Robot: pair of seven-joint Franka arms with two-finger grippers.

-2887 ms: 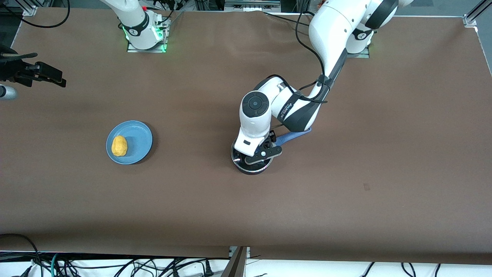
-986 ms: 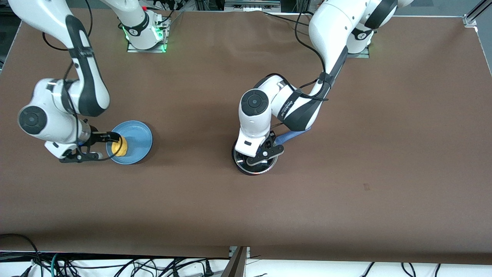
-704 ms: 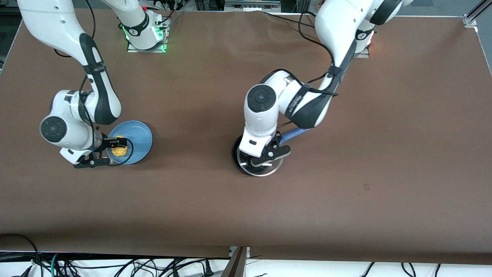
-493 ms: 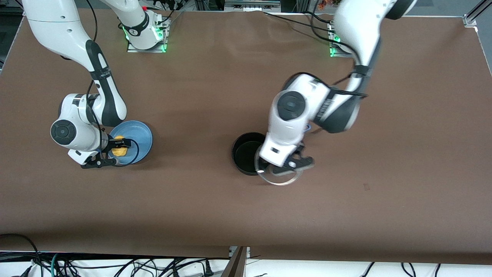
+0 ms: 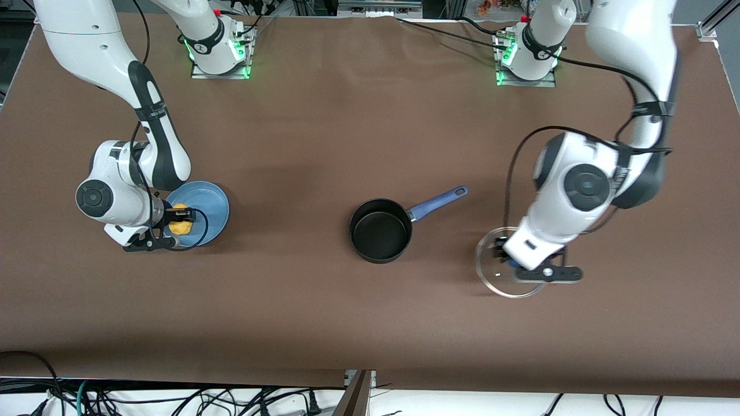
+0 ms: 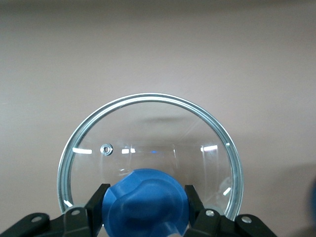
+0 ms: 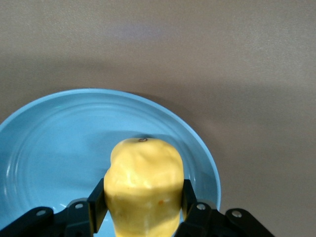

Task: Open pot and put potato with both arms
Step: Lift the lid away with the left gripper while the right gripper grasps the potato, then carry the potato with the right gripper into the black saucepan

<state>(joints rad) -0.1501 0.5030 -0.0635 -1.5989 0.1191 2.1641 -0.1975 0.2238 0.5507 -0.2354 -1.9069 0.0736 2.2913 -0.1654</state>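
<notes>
The robot's left gripper should release the glass lid, now held over the table, on the bare table (image 5: 592,232) well beyond the blue handle of the black pot.
The black pot (image 5: 380,230) with its long blue handle (image 5: 437,202) stands open and empty in the middle of the table. My left gripper (image 5: 514,264) is shut on the blue knob (image 6: 145,203) of the clear glass lid (image 5: 509,270) and holds it over the table toward the left arm's end. The lid's rim (image 6: 148,98) takes up the lower middle of the left wrist view. My right gripper (image 5: 180,218) is shut on the yellow potato (image 5: 180,226) on the light-blue plate (image 5: 208,207). In the right wrist view the fingers (image 7: 97,203) press both sides of the potato (image 7: 144,185) over the plate (image 7: 59,143).
The brown table (image 5: 324,323) runs bare nearer the front camera. The arm bases (image 5: 219,52) stand at the table's back edge. Cables (image 5: 173,398) hang below the front edge.
My left gripper lifted the lid off the pot and carried it toward the left arm's end. My right gripper came in over the plate and closed on the potato.
</notes>
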